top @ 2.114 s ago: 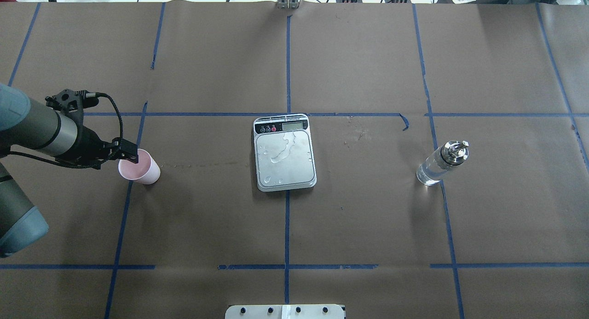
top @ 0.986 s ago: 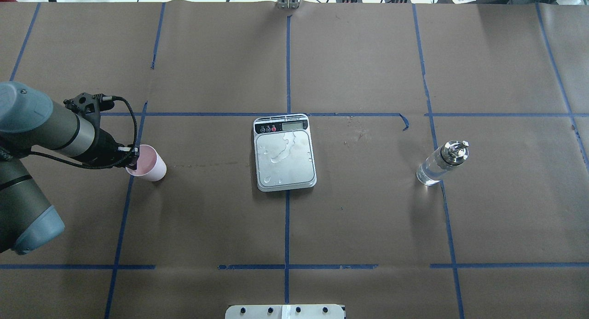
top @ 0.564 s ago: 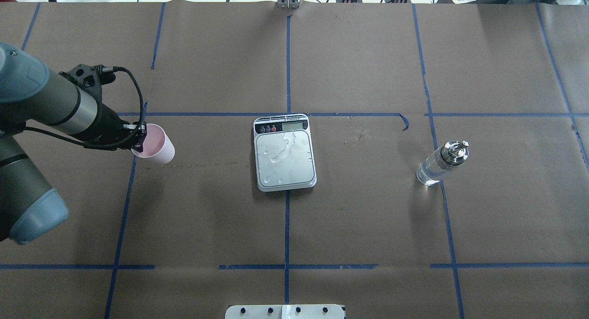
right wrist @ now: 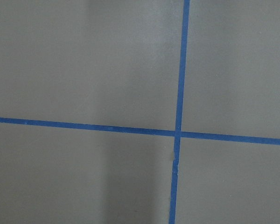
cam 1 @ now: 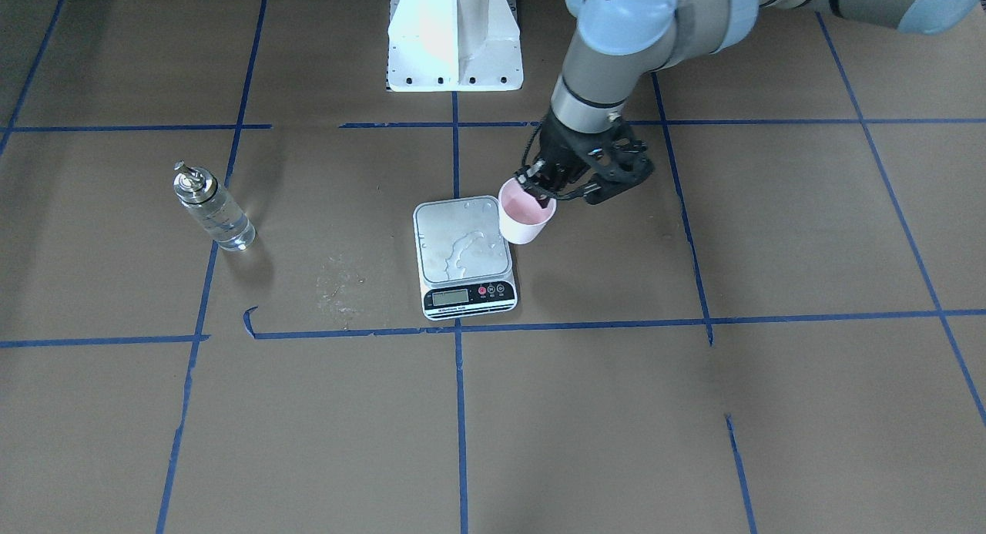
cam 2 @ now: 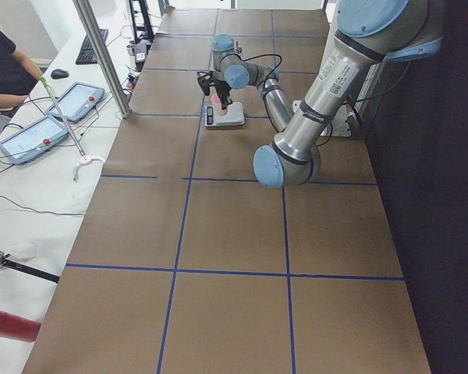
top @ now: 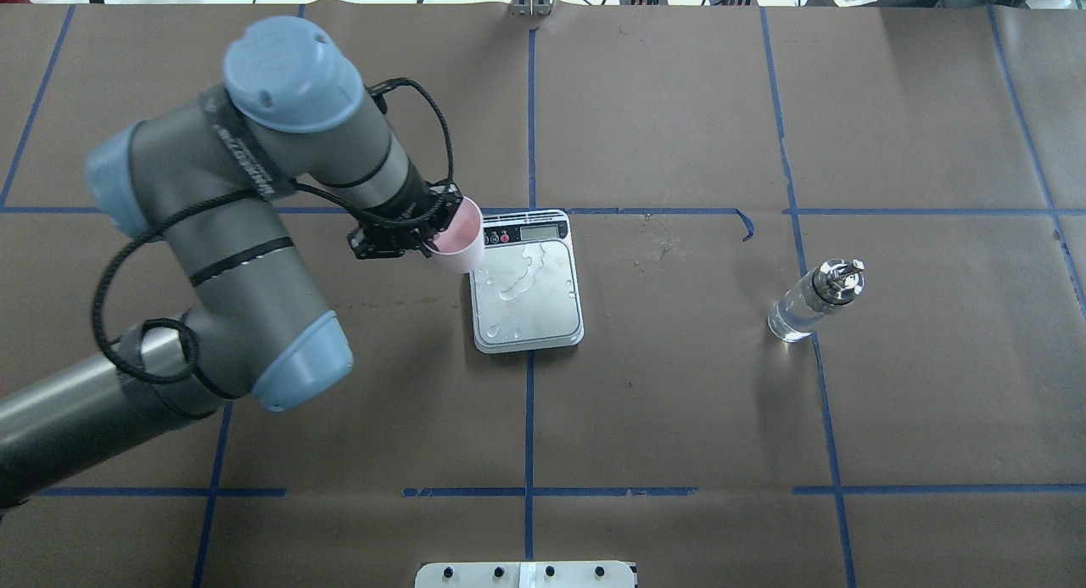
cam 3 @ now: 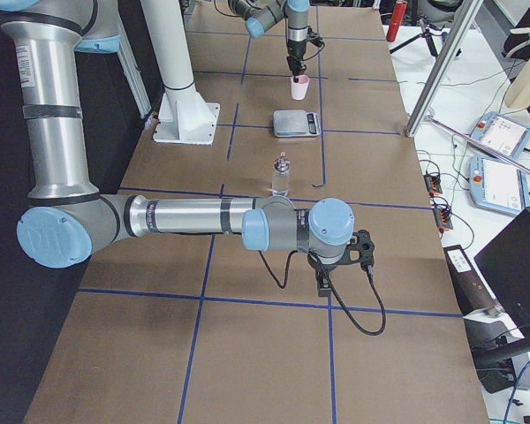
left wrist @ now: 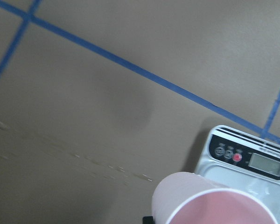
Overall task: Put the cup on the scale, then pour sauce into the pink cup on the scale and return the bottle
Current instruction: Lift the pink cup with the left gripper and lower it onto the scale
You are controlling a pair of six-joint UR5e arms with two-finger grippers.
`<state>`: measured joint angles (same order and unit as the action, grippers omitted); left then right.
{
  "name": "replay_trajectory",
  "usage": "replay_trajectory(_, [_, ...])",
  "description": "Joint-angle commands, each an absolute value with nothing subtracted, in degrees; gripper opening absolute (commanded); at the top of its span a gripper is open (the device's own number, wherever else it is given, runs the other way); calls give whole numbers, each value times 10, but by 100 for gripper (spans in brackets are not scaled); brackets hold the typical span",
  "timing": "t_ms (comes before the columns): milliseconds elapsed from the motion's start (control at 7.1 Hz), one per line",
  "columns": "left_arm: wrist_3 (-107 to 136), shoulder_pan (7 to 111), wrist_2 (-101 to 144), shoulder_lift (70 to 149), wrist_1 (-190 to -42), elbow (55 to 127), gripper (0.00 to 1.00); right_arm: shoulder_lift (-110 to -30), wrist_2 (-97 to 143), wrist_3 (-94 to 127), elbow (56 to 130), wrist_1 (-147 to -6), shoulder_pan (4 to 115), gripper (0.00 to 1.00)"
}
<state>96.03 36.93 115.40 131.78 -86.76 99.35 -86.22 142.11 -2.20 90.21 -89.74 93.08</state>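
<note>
My left gripper is to release the pink cup on the middle of the scale's silver platform (cam 1: 464, 244), behind the display.
My left gripper (top: 434, 237) is shut on the rim of the pink cup (top: 460, 242), one finger inside it and one outside. The cup (cam 1: 525, 218) hangs upright above the table, at the edge of the scale (top: 527, 282) on my left side, near its display end. Droplets lie on the silver platform of the scale (cam 1: 461, 249). The left wrist view has the cup (left wrist: 210, 203) close up with the scale (left wrist: 246, 163) behind it. Far to the right stands the clear bottle (top: 813, 304) with its silver cap, clear liquid inside. The right gripper (cam 3: 334, 269) shows only in the exterior right view; I cannot tell its state.
The white robot base (cam 1: 454, 33) stands behind the scale in the front-facing view. Blue tape lines cross the brown table cover. A metal post (cam 2: 101, 54) and a side table with tablets (cam 2: 31, 136) run along the far edge, where a person's arm rests.
The left arm has swung right across the table with the cup in its gripper, from the left side up to the scale's edge. Bottle and scale have not moved.
</note>
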Motion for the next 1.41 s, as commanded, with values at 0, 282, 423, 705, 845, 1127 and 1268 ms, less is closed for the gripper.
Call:
replay_trajectory(0, [1006,339,1138,1360,-926,922,0,-862,1421,-22,901,-897,931,100])
replay_trajectory(282, [1006,316,1117,1375,-929,894,0,-862,1421,-22,901,-897,931,100])
replay_trajectory(423, [1005,315,1114,1374,-929,895,0,-862,1421,-22,900,-897,931,100])
replay_trajectory(705, [1005,315,1112,1368,-927,900,0,-862,1421,-22,900,-897,931,100])
replay_trajectory(845, [1004,316,1112,1368,-922,904,0,-861,1421,-22,900,-897,931,100])
replay_trajectory(1127, [1004,316,1112,1361,-924,905,0,-861,1421,-22,901,-897,931,100])
replay_trajectory(1268, [1003,316,1112,1361,-925,904,0,-861,1421,-22,901,-897,931,100])
